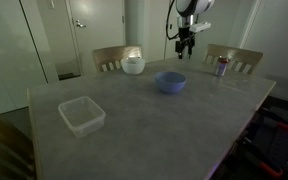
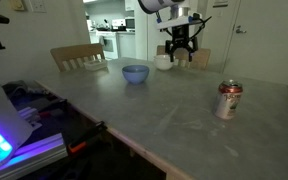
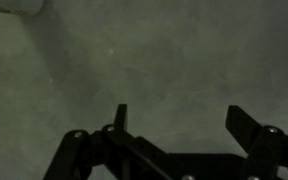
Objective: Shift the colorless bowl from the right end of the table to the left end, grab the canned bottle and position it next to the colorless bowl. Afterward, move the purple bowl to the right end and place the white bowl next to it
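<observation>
My gripper needs to close next around the upper part (image 1: 222, 61) of the canned bottle, since the colorless bowl is already sitting at its end of the table.
The colorless container (image 1: 81, 116) sits near one end of the grey table (image 1: 154, 125). At the far side stand the white bowl (image 1: 133, 65) (image 2: 164, 61), the purple bowl (image 1: 170, 82) (image 2: 135, 74) and the canned bottle (image 1: 222, 67) (image 2: 229, 100). My gripper (image 1: 187, 45) (image 2: 180, 45) hangs open above the table's far edge, behind the purple bowl and clear of everything. In the wrist view the gripper (image 3: 184, 120) has nothing between its fingers (image 3: 246, 125), only bare table top below. A pale edge in that view's top left corner may be the white bowl (image 3: 14, 5).
Wooden chairs (image 1: 111, 58) (image 1: 234, 58) stand along the far side of the table, another chair (image 2: 79, 56) at one end. Lit electronics (image 2: 9, 130) lie beside the table's near corner. Doors and a doorway are behind.
</observation>
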Controlling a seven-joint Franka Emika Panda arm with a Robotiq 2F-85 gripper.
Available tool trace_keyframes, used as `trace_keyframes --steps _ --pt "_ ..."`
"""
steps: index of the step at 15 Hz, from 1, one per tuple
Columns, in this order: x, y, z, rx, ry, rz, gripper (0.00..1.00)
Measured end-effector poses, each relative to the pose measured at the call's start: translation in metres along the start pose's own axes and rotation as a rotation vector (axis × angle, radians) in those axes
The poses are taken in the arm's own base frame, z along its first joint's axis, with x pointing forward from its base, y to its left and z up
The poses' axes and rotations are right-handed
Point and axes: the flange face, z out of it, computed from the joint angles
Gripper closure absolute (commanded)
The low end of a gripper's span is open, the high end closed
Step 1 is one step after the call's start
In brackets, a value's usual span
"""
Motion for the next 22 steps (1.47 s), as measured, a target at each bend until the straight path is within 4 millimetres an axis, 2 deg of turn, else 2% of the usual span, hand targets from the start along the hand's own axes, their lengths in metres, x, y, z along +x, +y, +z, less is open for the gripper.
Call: trace_keyframes --steps 4,11,16,22 --pt "0.003 0.043 0.008 0.057 -0.01 -0.024 0.0" --pt "-0.008 0.124 0.013 0.109 -0.048 0.043 0.0" --pt "-0.02 0.161 0.021 0.115 -0.073 0.067 0.0" --pt "-0.05 0.21 0.035 0.109 -0.108 0.141 0.0"
